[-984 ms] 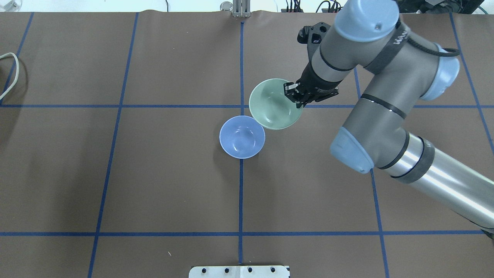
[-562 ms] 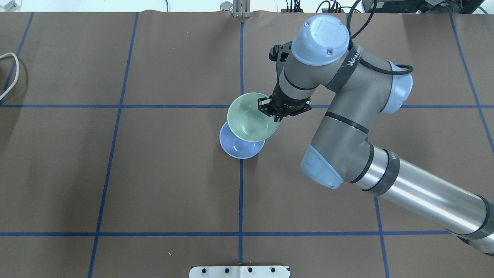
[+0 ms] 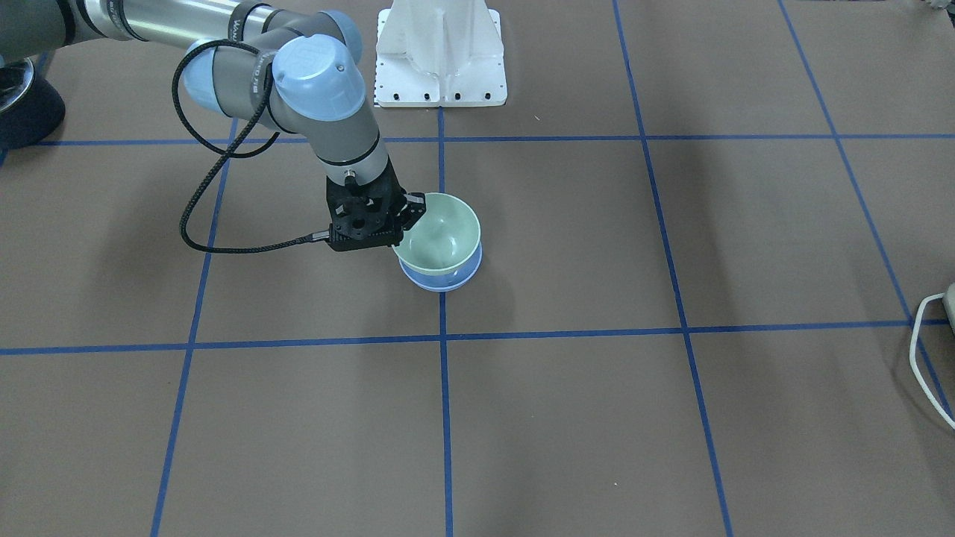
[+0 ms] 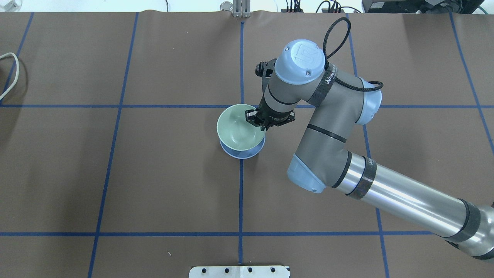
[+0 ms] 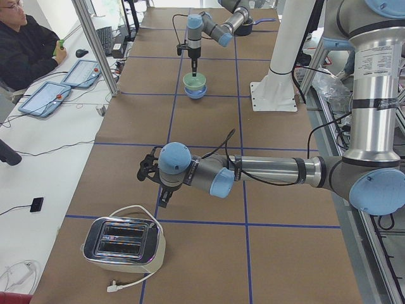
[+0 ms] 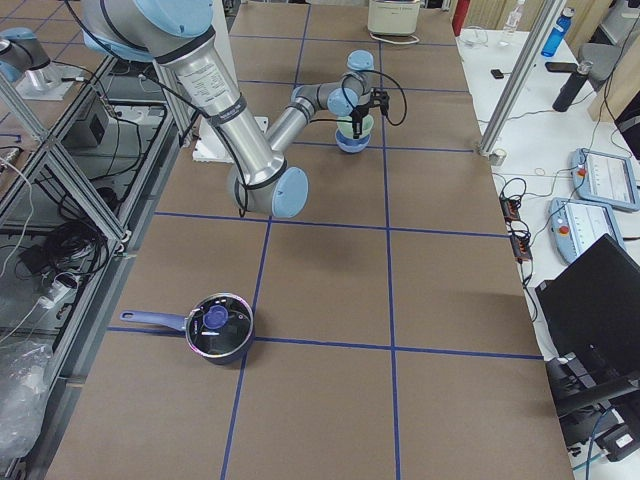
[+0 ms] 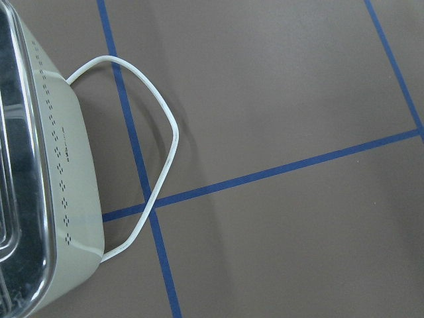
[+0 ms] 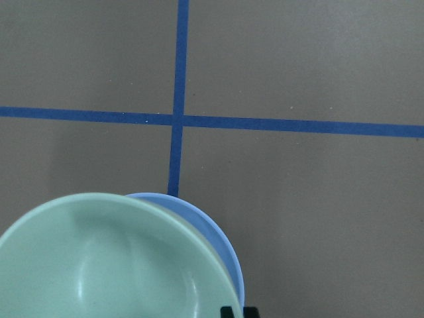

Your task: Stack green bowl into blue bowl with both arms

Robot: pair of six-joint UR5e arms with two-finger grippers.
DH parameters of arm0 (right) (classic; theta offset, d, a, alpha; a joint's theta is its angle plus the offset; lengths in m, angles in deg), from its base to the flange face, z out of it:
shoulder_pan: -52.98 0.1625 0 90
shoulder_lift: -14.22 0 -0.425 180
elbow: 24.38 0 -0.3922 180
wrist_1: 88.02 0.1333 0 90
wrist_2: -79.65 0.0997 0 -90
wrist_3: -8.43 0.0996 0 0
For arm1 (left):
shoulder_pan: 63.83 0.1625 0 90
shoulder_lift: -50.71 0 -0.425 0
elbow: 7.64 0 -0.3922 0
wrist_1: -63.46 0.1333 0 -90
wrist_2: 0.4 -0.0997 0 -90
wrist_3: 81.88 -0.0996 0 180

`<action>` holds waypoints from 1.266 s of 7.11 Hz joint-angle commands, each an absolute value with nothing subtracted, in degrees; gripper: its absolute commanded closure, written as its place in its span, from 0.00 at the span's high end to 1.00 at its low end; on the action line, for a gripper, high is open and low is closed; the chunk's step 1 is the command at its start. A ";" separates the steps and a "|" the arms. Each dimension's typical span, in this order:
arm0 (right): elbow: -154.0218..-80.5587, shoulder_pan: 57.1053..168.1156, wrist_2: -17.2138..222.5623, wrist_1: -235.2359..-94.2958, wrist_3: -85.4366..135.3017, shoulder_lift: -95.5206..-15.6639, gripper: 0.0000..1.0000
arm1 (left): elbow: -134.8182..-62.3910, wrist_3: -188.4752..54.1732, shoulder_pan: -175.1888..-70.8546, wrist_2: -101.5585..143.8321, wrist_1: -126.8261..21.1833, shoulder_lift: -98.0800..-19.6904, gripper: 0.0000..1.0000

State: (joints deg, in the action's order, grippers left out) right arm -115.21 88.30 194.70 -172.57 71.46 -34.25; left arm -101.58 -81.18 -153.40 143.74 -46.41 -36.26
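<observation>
Next, my right gripper lets go of the green bowl nested inside the blue bowl [image 3: 449,250] [image 8: 158,281] over the blue line that is on the table.
My right gripper [image 4: 256,119] is shut on the right rim of the green bowl [image 4: 236,129] and holds it right over the blue bowl [image 4: 242,154], of which only a crescent of rim shows beneath. In the front-facing view the right gripper [image 3: 410,214] pinches the green bowl [image 3: 442,233], which is held just above the blue bowl [image 3: 442,282], not yet down in it. The right wrist view shows the green bowl [image 8: 99,265] over the blue bowl [image 8: 222,245]. My left gripper [image 5: 163,197] hangs near the toaster, far from the bowls; I cannot tell whether it is open or shut.
A toaster [image 5: 123,240] with a white cable [image 7: 159,165] stands at the table's left end. A dark pot [image 6: 218,328] sits at the right end. The white pedestal base [image 3: 440,52] is behind the bowls. An operator [image 5: 25,44] sits beside the table.
My right arm carried the green bowl left and toward the robot, from beside the blue bowl to directly over it, and lowered it. The blue bowl stayed in place.
</observation>
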 commanded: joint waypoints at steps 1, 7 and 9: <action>-113.78 88.14 194.70 -170.30 71.45 -34.30 0.00 | -101.59 -81.00 -153.39 143.66 -46.41 -36.21 0.98; -112.01 88.05 194.70 -167.83 71.45 -34.39 0.00 | -101.50 -80.92 -153.30 143.57 -46.41 -36.30 0.98; -111.92 87.79 194.70 -167.74 71.36 -34.39 0.00 | -101.50 -80.74 -153.30 143.57 -46.41 -36.39 0.98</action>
